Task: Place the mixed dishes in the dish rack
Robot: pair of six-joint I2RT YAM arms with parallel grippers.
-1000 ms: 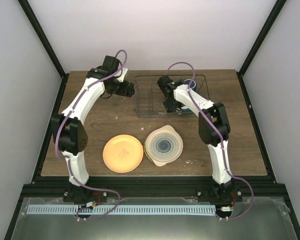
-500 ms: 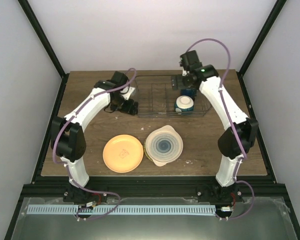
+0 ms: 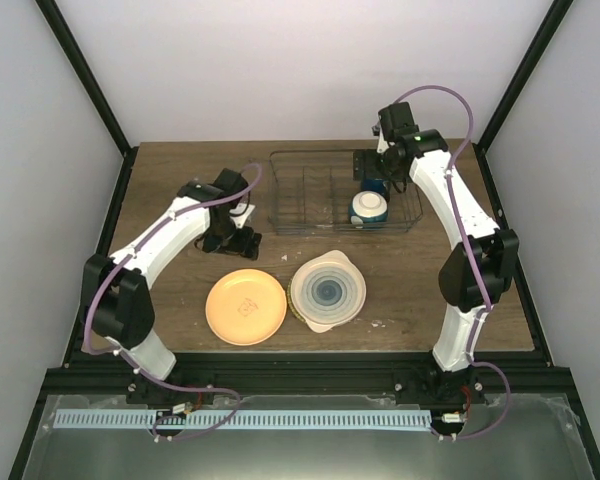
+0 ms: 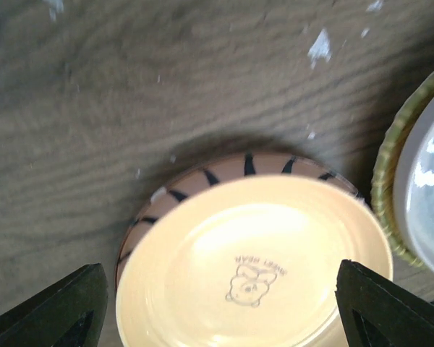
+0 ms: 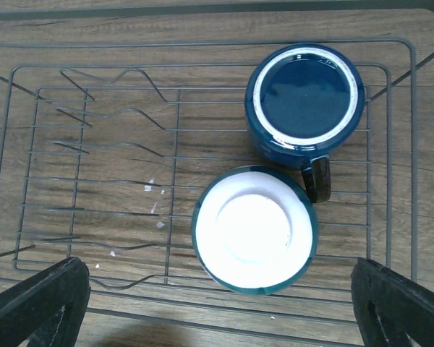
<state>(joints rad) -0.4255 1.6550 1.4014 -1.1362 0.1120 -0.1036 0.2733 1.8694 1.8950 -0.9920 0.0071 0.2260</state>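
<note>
The orange-yellow plate is next for my left gripper, which should grab it by the plate's rim [image 3: 212, 293] [image 4: 130, 266] on the side farthest from the cream ringed plate.
The orange-yellow plate [image 3: 246, 307] lies on a striped plate at front centre. The cream ringed plate [image 3: 327, 290] lies just right of it. My left gripper [image 3: 242, 240] hovers open and empty just behind the orange plate. In the left wrist view the orange plate [image 4: 253, 275] lies below, between my spread fingertips [image 4: 65, 311], with the cream plate [image 4: 427, 195] at the right edge. The wire dish rack [image 3: 310, 154] holds the white-and-blue bowl [image 3: 370, 208] and the dark blue mug [image 3: 376, 187]. My right gripper [image 3: 365, 165] is open high above them. The right wrist view shows the bowl [image 5: 254, 230] and the mug [image 5: 304, 101] in the rack [image 5: 202, 45].
The left half of the rack holds only divider prongs [image 5: 108, 119]. Dark frame posts stand at the table's back corners, and white walls enclose the table. Small white flecks lie on the wooden table.
My right gripper rose up and back. My left arm swung from the back left down toward the orange plate.
</note>
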